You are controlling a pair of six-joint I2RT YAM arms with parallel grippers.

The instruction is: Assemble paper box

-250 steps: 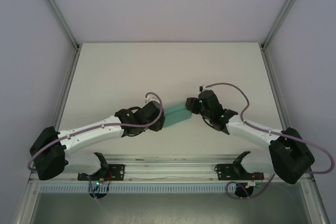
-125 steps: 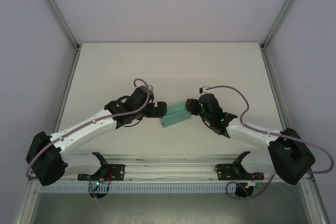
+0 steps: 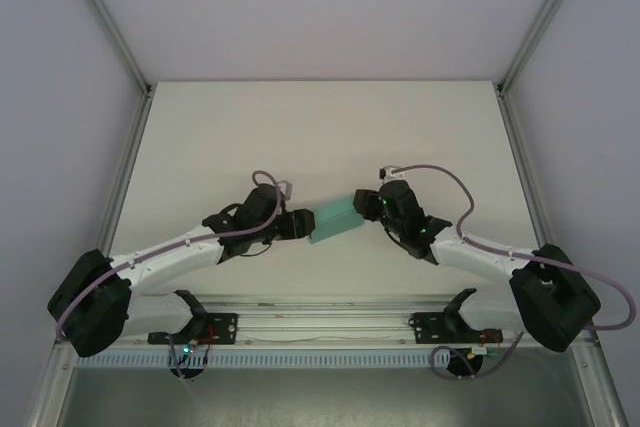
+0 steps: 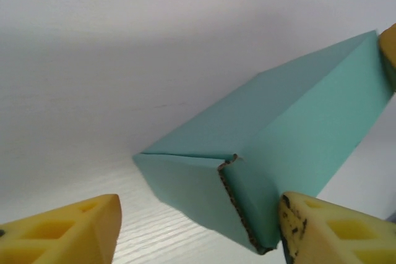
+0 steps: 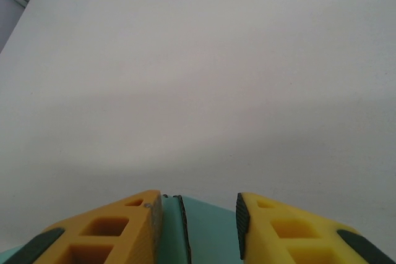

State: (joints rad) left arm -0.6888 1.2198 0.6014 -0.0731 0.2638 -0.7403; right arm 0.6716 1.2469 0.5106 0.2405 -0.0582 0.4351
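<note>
The box slants across my open left gripper; I need to square it before pinching its raw card edge [image 4: 235,203].
The paper box [image 3: 335,218], a small teal-green closed carton, lies at a slant near the middle of the table between both grippers. My right gripper [image 3: 364,204] is shut on its right end; in the right wrist view the teal card [image 5: 207,230] fills the gap between the yellow fingers [image 5: 127,227]. My left gripper [image 3: 303,225] is open around the box's left end. In the left wrist view the box [image 4: 278,134] shows its end flap with a raw card edge. The right fingertip [image 4: 315,227] touches the box's lower corner, and the left fingertip [image 4: 74,230] stands well apart from it.
The white table [image 3: 250,137] stretches back to a pale rear wall, with metal frame posts [image 3: 125,162] along both sides. A rail with the arm mounts [image 3: 320,327] runs along the near edge. Both arms reach in from the bottom corners.
My left gripper drew back from the box's left end, then came back to it with its jaws about as wide as before. The right gripper and the box have hardly moved.
</note>
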